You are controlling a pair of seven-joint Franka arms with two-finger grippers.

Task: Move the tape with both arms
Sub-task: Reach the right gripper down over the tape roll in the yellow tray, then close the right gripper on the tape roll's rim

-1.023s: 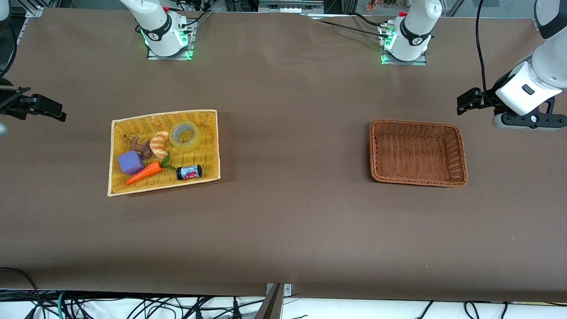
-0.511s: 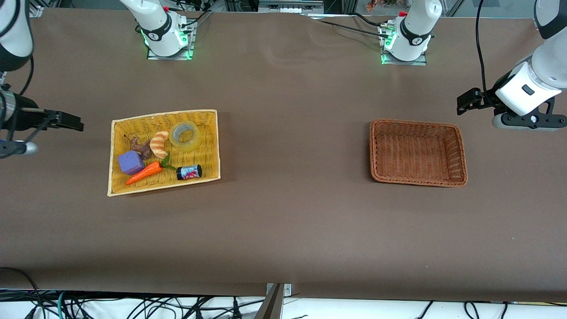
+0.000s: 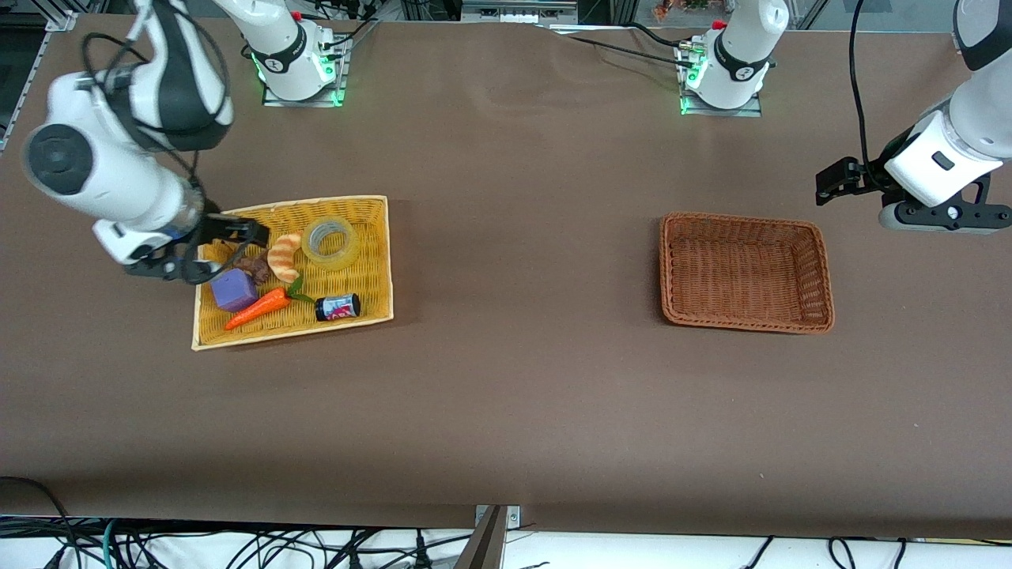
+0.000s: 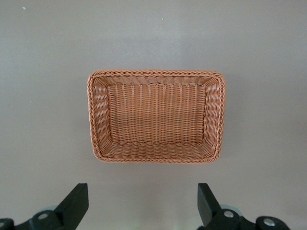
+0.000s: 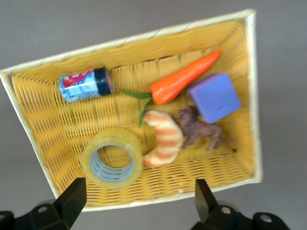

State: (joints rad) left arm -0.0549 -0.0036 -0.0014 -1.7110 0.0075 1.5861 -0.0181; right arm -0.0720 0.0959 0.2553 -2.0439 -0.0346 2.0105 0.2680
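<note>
My right gripper is set to close on the tape's side [image 3: 350, 235] [image 5: 89, 172] away from the croissant, and it will have one finger inside the hole of the tape.
The tape [image 3: 330, 261], a yellowish clear roll, lies flat in the yellow basket [image 3: 292, 204], in the corner nearest the right arm's base. My right gripper [image 3: 237, 251] hangs open and empty over the end of that basket toward the right arm's end of the table. In the right wrist view the tape [image 5: 112, 136] lies just ahead of the open right gripper [image 5: 139, 191], apart from it. My left gripper [image 3: 840, 180] waits open and empty above the table beside the brown basket [image 3: 743, 324]. In its own wrist view the left gripper [image 4: 141, 194] has only bare table between its fingers.
The yellow basket also holds a croissant [image 3: 285, 257], a brown toy animal [image 3: 251, 265], a purple cube [image 3: 233, 290], a carrot [image 3: 259, 308] and a small black can [image 3: 338, 307]. Nothing lies in the brown basket [image 4: 156, 76]. Brown table spreads between the two baskets.
My right arm has swung in from the table's end and now has its gripper over the yellow basket. The left arm has not moved.
</note>
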